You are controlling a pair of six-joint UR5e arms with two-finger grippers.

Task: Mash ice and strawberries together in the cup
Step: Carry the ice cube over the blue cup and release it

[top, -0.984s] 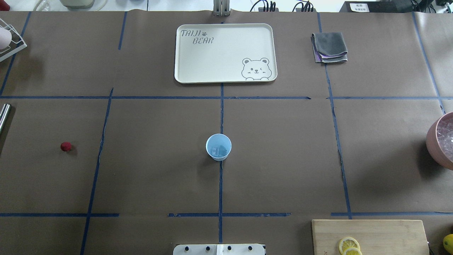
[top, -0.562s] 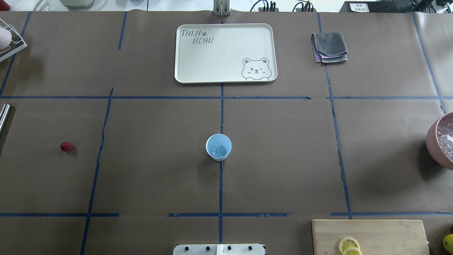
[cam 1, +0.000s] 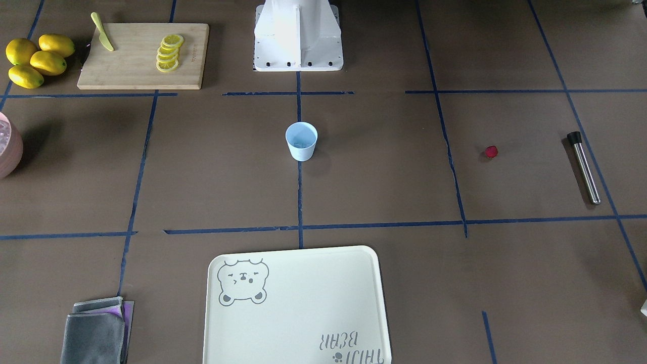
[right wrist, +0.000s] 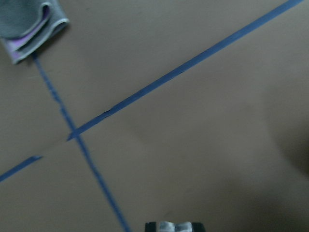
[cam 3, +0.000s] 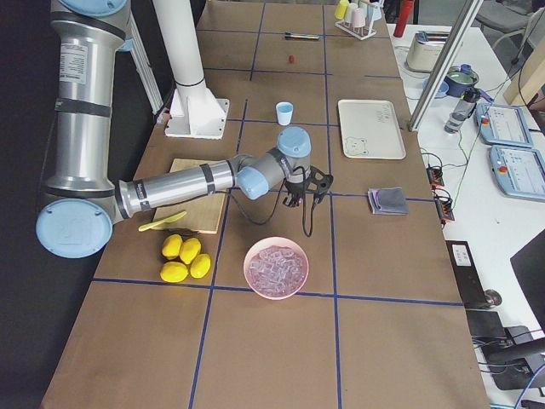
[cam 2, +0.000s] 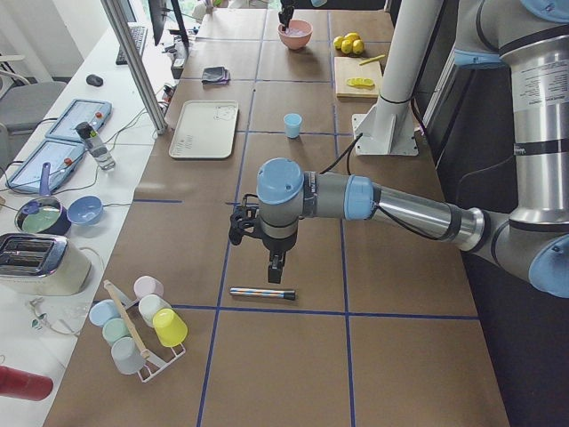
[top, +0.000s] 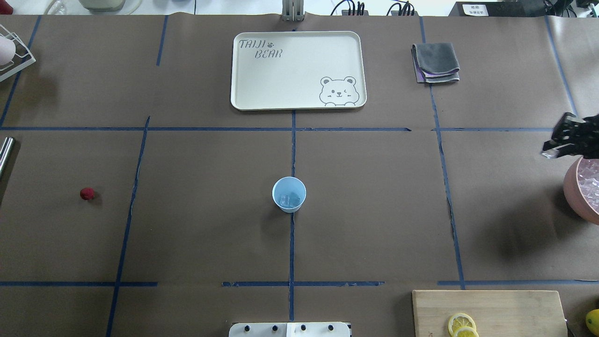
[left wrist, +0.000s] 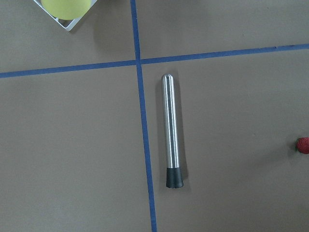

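The ice chunk, now by the pink bowl's far rim, will be let go by my right gripper inside the pale blue cup (cam 1: 301, 142), among the clear ice chunks there.
The pale blue cup (top: 289, 194) stands upright at the table's middle and also shows in the front view (cam 1: 301, 141). A few clear ice chunks (top: 287, 200) lie in it. The red strawberry (top: 87, 193) lies on the table far to the left, and it shows at the right edge of the left wrist view (left wrist: 303, 145). My right gripper (top: 550, 151) is at the right edge, by the far rim of the pink ice bowl (top: 576, 192). Its fingertips (right wrist: 152, 226) are close together on a small pale chunk that looks like ice. My left gripper (cam 2: 275, 269) hangs over a steel muddler (left wrist: 172, 130); I cannot tell if it is open.
A cream bear tray (top: 299, 70) and a folded grey cloth (top: 436, 62) lie at the far side. A cutting board (cam 1: 144, 55) with lemon slices and a knife, and several whole lemons (cam 1: 35, 59), are near the robot's base. A rack of cups (cam 2: 142, 325) stands at the left end.
My right gripper has come into the overhead view from the right edge, above the far rim of the pink bowl. The cup and the strawberry have not moved.
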